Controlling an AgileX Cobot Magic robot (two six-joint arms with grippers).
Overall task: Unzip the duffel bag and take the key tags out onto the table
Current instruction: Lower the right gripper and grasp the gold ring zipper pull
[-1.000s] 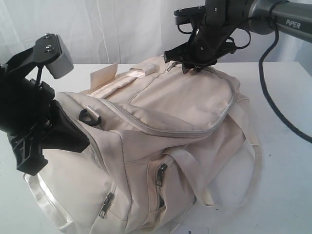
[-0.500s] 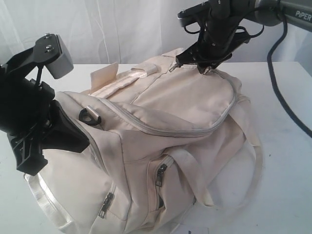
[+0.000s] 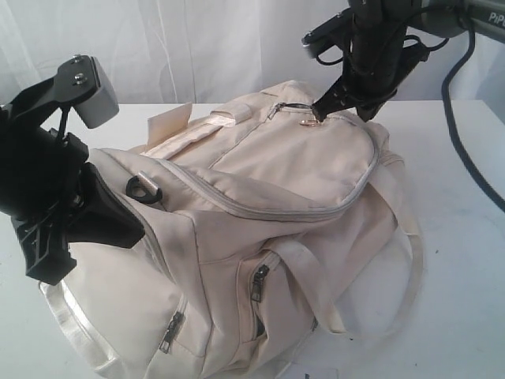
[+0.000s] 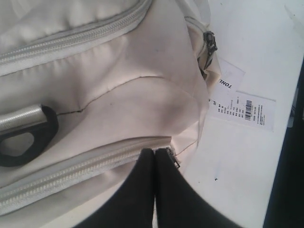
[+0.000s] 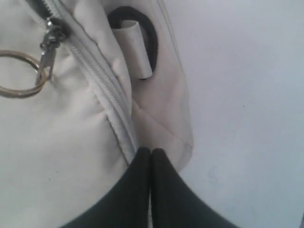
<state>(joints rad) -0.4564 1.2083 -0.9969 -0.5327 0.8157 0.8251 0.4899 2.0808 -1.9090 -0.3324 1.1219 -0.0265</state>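
Note:
My right gripper, shut by the zipper's edge, apart from the metal ring, should open, move outward and grip the ring [image 3: 310,122] before pulling the zipper.
The cream duffel bag [image 3: 276,174] lies zipped shut on the white table [image 3: 458,260]. The key tags are hidden. My left gripper [image 3: 140,230] is shut at the bag's near-left end. In the left wrist view its tips [image 4: 154,152] rest on a zipper line, with a small metal pull [image 4: 174,159] beside one finger. My right gripper [image 3: 322,105] is shut just above the bag's far end. A zipper pull with a metal ring [image 3: 306,118] lies beside it. In the right wrist view its tips [image 5: 151,151] sit by the bag's edge, apart from that ring [image 5: 16,73].
A black D-ring [image 3: 144,188] sits on the bag's top near my left arm. Printed paper labels [image 4: 242,111] lie on the table beside the bag. Two side-pocket zippers [image 3: 259,280] face the front. A black cable [image 3: 465,150] hangs at the right.
My right gripper has moved to the right along the bag's far end, uncovering the ringed zipper pull. The left arm and the bag have stayed still.

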